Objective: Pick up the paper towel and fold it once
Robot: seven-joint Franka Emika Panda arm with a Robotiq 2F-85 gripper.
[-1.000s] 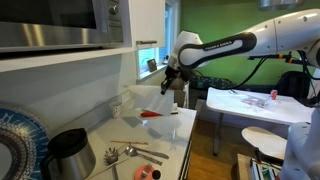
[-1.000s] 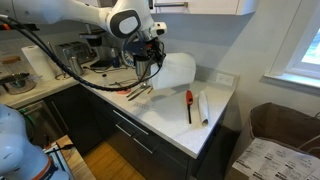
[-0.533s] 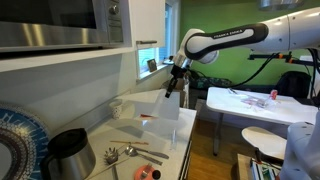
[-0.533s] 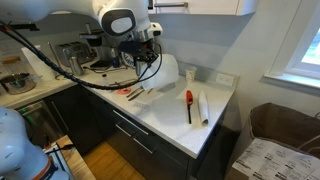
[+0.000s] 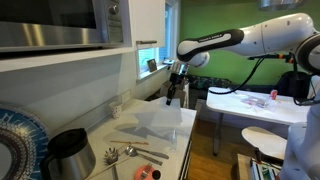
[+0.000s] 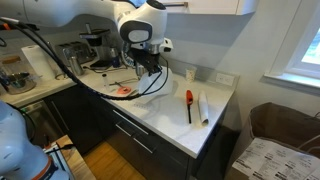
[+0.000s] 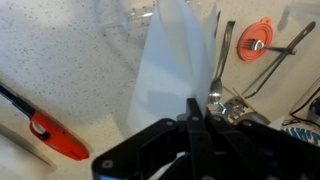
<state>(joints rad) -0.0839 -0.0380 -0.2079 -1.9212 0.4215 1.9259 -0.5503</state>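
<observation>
My gripper is to let go of the paper towel's raised edge on the speckled counter (image 5: 147, 117) (image 7: 100, 132), beside the red lighter.
The paper towel (image 5: 152, 122) is a thin white sheet, hanging over the speckled counter, with one edge rising to my gripper (image 5: 172, 97). In the wrist view the towel (image 7: 170, 60) runs as a tall white strip away from the gripper (image 7: 192, 112), whose black jaws are closed together on its edge. In an exterior view the gripper (image 6: 150, 72) hangs low over the counter with the towel (image 6: 150, 96) under it.
A red lighter (image 6: 188, 98) and a white roll (image 6: 203, 108) lie beside the towel. A metal pot (image 5: 68, 152), a blue-patterned plate (image 5: 14, 135), utensils (image 5: 126, 152) and a small white cup (image 5: 116, 108) stand around. A microwave (image 5: 60, 20) hangs above.
The gripper has carried the towel down and across. The sheet hung upright a second ago; now it still hangs over the counter, covering the lighter in one exterior view.
</observation>
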